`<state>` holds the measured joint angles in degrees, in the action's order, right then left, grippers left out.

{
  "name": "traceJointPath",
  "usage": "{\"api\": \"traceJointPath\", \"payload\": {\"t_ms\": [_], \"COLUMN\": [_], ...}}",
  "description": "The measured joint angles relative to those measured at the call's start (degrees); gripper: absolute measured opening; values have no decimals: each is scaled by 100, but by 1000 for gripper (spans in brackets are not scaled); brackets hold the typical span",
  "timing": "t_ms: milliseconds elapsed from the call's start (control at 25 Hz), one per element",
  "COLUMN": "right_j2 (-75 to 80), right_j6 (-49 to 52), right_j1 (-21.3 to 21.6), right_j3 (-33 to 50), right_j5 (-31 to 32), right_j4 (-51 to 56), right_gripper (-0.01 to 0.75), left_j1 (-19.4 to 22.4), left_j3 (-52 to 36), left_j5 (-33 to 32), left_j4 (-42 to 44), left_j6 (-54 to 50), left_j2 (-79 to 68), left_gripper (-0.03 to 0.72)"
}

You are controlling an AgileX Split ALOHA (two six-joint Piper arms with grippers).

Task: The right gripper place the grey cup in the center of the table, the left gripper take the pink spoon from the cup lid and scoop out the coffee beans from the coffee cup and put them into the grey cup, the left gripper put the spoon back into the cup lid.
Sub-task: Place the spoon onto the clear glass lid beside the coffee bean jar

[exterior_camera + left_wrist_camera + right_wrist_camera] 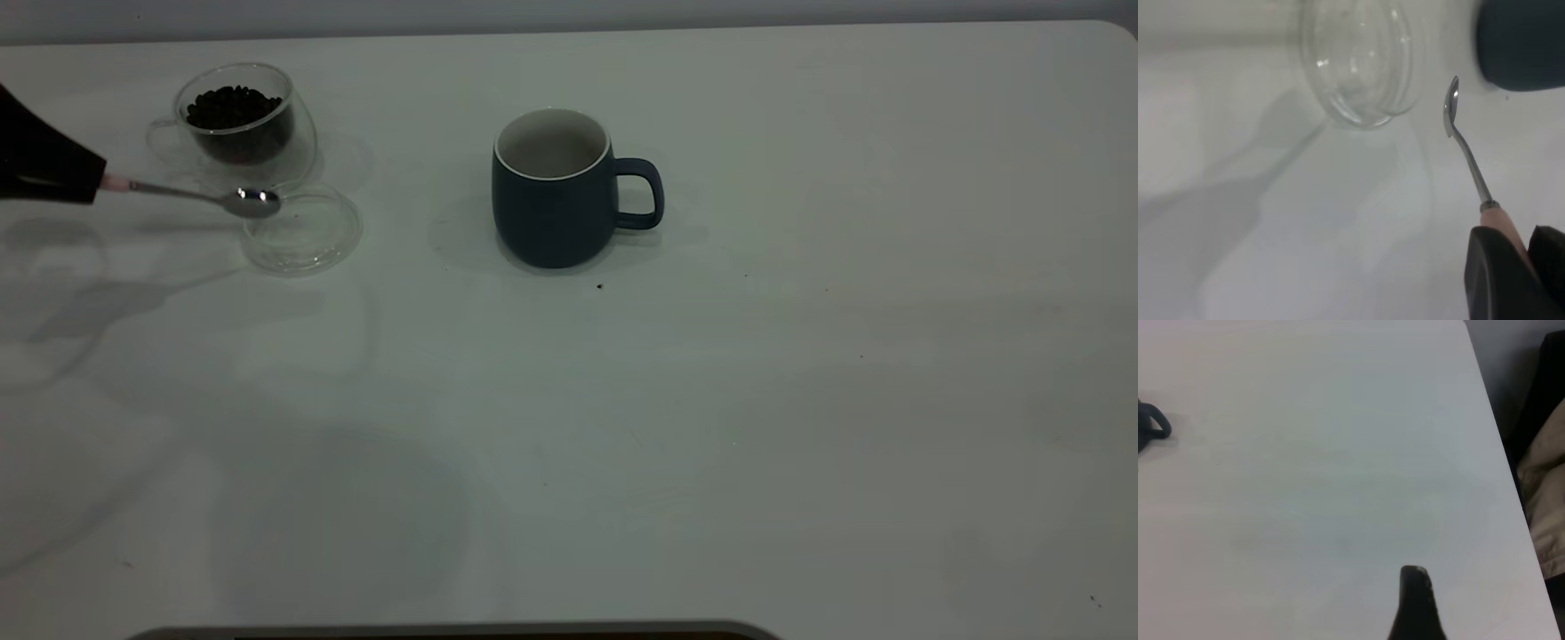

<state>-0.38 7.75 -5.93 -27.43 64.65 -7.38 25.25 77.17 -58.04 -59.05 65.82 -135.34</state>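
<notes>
The robot's left gripper will put the pink spoon down across the clear cup lid [251, 230] [1306, 47], with the spoon's bowl at the rim nearest the grey cup.
At the left edge of the table, my left gripper [89, 180] [1521, 243] is shut on the pink handle of the pink spoon [191, 193] [1465, 150]. The spoon is held roughly level, and its shiny bowl is bare, over the left rim of the clear cup lid [307, 236] [1358, 67]. Just behind the lid stands the glass coffee cup [236, 124], holding a heap of coffee beans [233, 107]. The grey cup [551, 191] [1525, 43] [1155, 427] stands upright near the table's middle with its handle to the right. My right gripper [1415, 607] is far off to the right, over bare table.
The white table [800, 400] is bare to the right of the grey cup and along the front. In the right wrist view the table's edge [1498, 440] runs close by, with dark and beige cloth [1548, 487] beyond it.
</notes>
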Motion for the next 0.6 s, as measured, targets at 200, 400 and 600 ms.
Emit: {"api": "traceJointPath", "payload": {"t_ms": [200,400,600], "right_j2": [0,0,0], "right_j6": [0,0,0], "right_j1": [0,0,0], "right_j3": [0,0,0], "right_j5": [0,0,0], "right_j4": [0,0,0], "right_gripper": [590,590,590], "left_j1": [12,12,12], "left_j3": [-12,-12,-12], "left_j5": [25,32,70], "left_j4": [-588,-999,-1307], "left_j6": [14,34,86], "left_j2": [-317,-683,-989], "left_gripper": [121,121,121]}}
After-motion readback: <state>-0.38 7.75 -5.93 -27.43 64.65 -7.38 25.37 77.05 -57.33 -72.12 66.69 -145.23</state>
